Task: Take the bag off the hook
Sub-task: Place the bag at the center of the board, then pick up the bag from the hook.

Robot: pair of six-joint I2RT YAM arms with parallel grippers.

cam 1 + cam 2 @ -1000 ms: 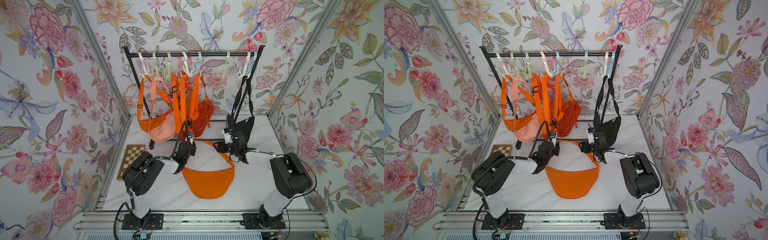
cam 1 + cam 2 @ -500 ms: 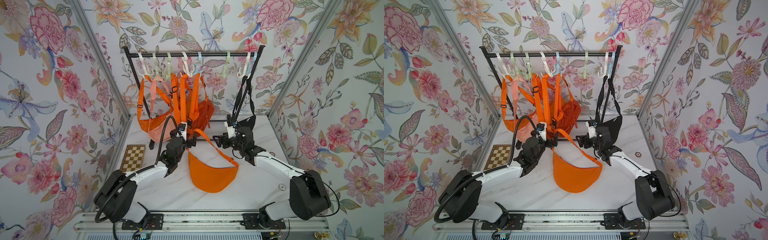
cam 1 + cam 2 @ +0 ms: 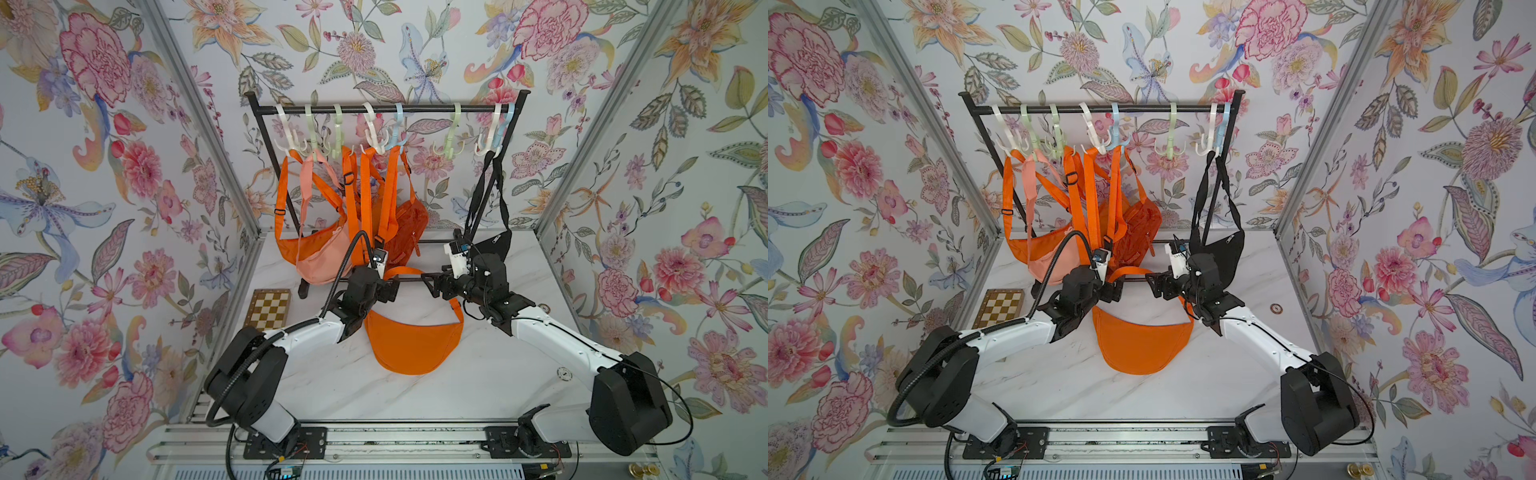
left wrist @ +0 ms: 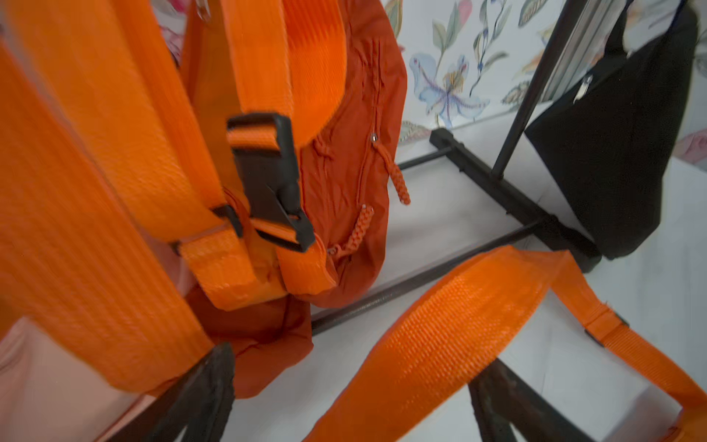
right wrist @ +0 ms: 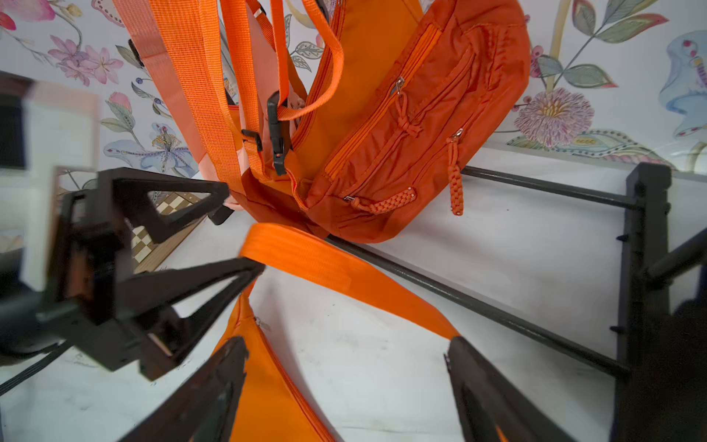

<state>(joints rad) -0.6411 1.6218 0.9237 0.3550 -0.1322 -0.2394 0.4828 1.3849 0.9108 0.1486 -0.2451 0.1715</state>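
Observation:
Next, my right gripper needs to grab the strap's lower part (image 3: 412, 191), below its black buckle, on the dark orange bag hanging from the blue hook.
The orange bag (image 3: 413, 340) (image 3: 1142, 345) lies flat on the white table, off the hooks. Its strap (image 3: 405, 272) (image 4: 440, 336) (image 5: 344, 264) arches up behind it. My left gripper (image 3: 392, 286) (image 3: 1117, 289) (image 4: 352, 382) is open, and the strap runs loosely between its fingers (image 4: 206, 382). My right gripper (image 3: 432, 284) (image 3: 1152, 284) (image 5: 344, 356) faces it, open and gripping nothing; one strap end and the bag's edge pass by its fingertips (image 5: 470, 367). Several plastic hooks hang from the black rail (image 3: 386, 109); a pale green hook (image 3: 451, 137) is bare.
Orange, pink and dark orange bags (image 3: 324, 249) hang at the rack's left, close behind my left gripper. A black bag (image 3: 492, 249) hangs at the right, behind my right wrist. The rack's base bars (image 5: 497, 310) cross the table. A chessboard (image 3: 270, 309) lies at the left wall.
Both grippers have opened wider. The strap, lifted half a second ago, still arches up and the bag lies flat. The two grippers now stand closer together across the strap.

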